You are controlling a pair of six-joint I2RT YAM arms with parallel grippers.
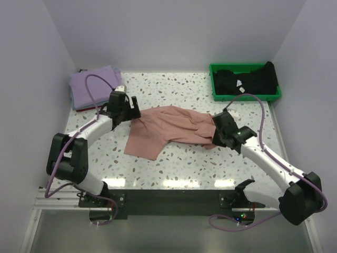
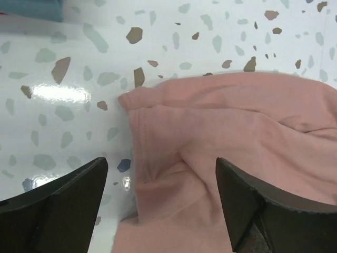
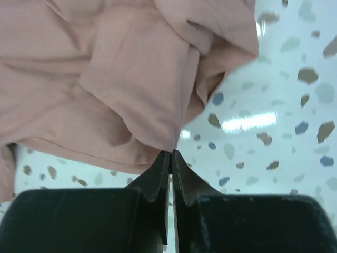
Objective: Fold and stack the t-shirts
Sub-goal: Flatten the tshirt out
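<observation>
Next, my left gripper comes closer and closes on the pink t-shirt's sleeve corner (image 1: 126, 152), the near one that is farthest from my right gripper.
A salmon-pink t-shirt (image 1: 168, 129) lies crumpled across the middle of the speckled table (image 1: 184, 163). My left gripper (image 1: 131, 112) stands open over its left edge, fingers (image 2: 63, 200) either side of a wrinkled sleeve fold (image 2: 174, 158), holding nothing. My right gripper (image 1: 215, 136) is shut on a pinch of the pink t-shirt (image 3: 137, 79) at its right end, the cloth bunching up from the fingertips (image 3: 158, 174). A folded lavender t-shirt (image 1: 93, 86) rests at the back left. A black t-shirt (image 1: 247, 79) lies in the green tray.
The green plastic tray (image 1: 215, 84) sits at the back right corner. White walls close in the table on three sides. A purple cable loops over each arm.
</observation>
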